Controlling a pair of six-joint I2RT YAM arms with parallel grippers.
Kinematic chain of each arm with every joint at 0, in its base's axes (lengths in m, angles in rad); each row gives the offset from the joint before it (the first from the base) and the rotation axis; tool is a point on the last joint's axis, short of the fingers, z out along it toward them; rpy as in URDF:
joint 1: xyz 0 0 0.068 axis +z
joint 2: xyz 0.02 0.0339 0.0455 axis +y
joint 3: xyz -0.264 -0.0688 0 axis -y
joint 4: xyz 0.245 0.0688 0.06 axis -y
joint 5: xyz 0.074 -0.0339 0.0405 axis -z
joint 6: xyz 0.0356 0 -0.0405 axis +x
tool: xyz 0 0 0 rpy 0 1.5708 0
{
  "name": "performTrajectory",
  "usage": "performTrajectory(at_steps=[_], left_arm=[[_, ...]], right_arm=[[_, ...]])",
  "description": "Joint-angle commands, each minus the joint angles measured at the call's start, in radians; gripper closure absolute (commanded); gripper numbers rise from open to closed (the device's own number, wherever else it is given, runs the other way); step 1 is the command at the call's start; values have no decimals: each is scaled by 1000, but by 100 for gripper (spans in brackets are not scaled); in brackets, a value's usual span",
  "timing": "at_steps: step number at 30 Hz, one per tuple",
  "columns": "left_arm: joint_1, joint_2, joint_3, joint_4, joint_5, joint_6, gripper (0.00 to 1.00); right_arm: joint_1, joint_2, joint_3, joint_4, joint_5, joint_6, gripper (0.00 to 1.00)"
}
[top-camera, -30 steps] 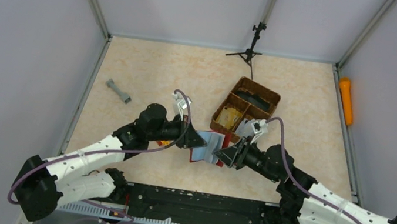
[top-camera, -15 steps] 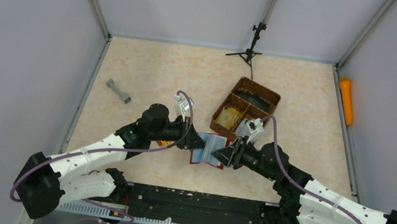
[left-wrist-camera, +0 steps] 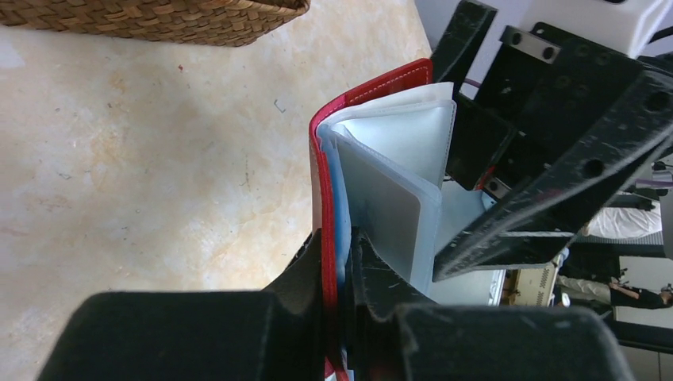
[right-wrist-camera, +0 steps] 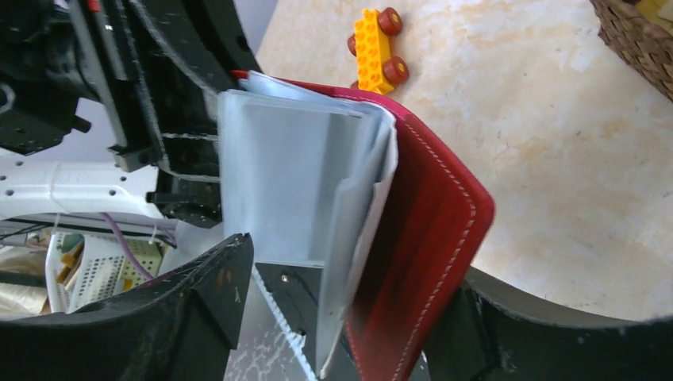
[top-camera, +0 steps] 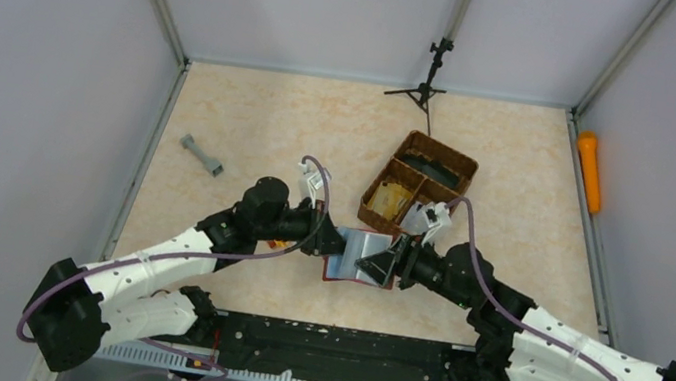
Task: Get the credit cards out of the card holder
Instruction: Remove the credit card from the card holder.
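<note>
I need to grip the red cover [right-wrist-camera: 435, 226] with its sleeves with my right gripper and spread the card holder at pages with cards, because it is open at empty pale sleeves.
The dark red card holder [top-camera: 357, 254] is held open and upright off the table between both arms. My left gripper [top-camera: 336, 244] is shut on its red cover [left-wrist-camera: 321, 182], with the pale plastic sleeves [left-wrist-camera: 397, 143] fanned out beyond. My right gripper [top-camera: 375, 265] is open. Its jaws straddle the holder's other red cover [right-wrist-camera: 428, 230] and sleeves [right-wrist-camera: 294, 175] without closing on them; the gripper shows in its own wrist view [right-wrist-camera: 353, 270]. I cannot make out any credit card in the sleeves. The left gripper's own view [left-wrist-camera: 337, 242] shows the cover pinched.
The brown wicker basket [top-camera: 450, 157] stands just behind the grippers, with something tan-yellow [top-camera: 394, 197] in its near-left compartment. An orange toy block [right-wrist-camera: 373, 48] lies under the left arm. A grey dumbbell-shaped part [top-camera: 201, 155] lies far left. A small tripod [top-camera: 428, 83] stands at the back.
My right gripper has come down a little and opened wider around the holder's free side. The left gripper keeps its hold and has hardly moved.
</note>
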Motion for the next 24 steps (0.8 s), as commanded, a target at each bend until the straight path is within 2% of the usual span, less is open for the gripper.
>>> performTrajectory(at_steps=[1,2,5,24], left_arm=[[-3,8,52,7,-26,6,90],[-3,11,54,6,-29,-1,91],[-4,21,57,16,-26,-22,91],[-19,65,62,15,-90,-44,92]], right_arm=[[7,-22,29,72,-36,-11,22],[7,-17,30,76,-38,-8,18],[7,15,43,62,-32,-4,12],[7,128,93,93,-28,18,7]])
